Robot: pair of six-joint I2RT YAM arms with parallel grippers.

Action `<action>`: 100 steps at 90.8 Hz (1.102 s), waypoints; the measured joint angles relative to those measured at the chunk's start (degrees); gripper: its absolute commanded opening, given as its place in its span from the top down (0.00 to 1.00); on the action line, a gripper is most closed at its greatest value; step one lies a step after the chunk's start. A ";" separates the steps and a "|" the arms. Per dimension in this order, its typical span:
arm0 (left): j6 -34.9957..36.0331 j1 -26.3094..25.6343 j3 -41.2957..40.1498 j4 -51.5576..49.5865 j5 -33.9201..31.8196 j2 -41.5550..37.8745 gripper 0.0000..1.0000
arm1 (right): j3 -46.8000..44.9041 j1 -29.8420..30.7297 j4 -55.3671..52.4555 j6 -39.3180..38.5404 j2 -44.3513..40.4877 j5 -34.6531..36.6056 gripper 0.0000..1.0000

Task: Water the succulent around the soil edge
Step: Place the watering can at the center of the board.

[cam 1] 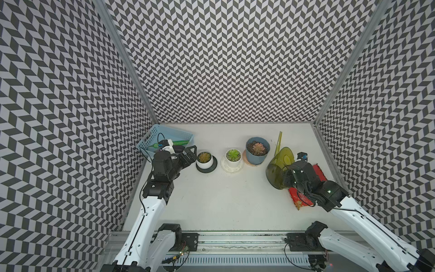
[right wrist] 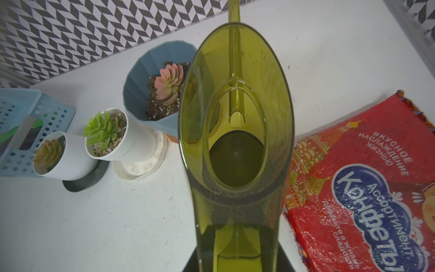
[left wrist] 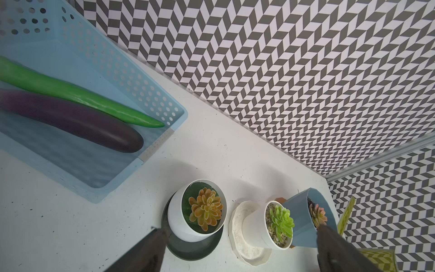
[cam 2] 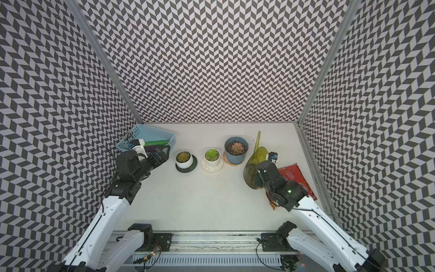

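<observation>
The robot's right gripper needs to release the olive-green watering can on the bare table (right wrist: 244,222) beside the red candy bag.
Three potted succulents stand in a row in both top views: an orange one (cam 1: 203,157) in a white pot, a green one (cam 1: 233,154) in a white pot, and a pink one (cam 1: 258,147) in soil in a blue-grey pot. Right of them is the olive-green translucent watering can (cam 1: 279,164), with my right gripper (right wrist: 237,259) shut on its handle. Its spout (cam 1: 279,141) points toward the back wall, just right of the blue-grey pot. My left gripper (cam 1: 191,154) hangs open and empty just left of the orange succulent (left wrist: 206,208).
A light blue basket (cam 1: 179,136) at the back left holds a long green pepper (left wrist: 70,91) and an eggplant (left wrist: 70,120). A red candy bag (cam 1: 303,200) lies under my right arm by the right wall. Each pot stands on a saucer.
</observation>
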 measured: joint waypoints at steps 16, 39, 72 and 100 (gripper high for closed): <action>-0.02 -0.55 0.00 -0.04 -0.02 -0.26 0.00 | -1.55 6.58 -0.11 3.67 -0.98 0.74 1.00; -0.04 -1.31 0.00 -0.09 -0.09 -0.87 0.00 | -5.07 15.74 -1.64 13.16 -1.55 4.22 1.00; -0.02 -2.10 -0.02 -0.83 -0.70 -1.97 0.00 | -9.44 20.02 -4.07 22.08 -5.62 6.80 0.85; -0.04 -2.45 -0.02 -0.87 -1.51 -2.08 0.00 | -10.99 24.04 -7.19 23.61 -3.78 7.89 0.61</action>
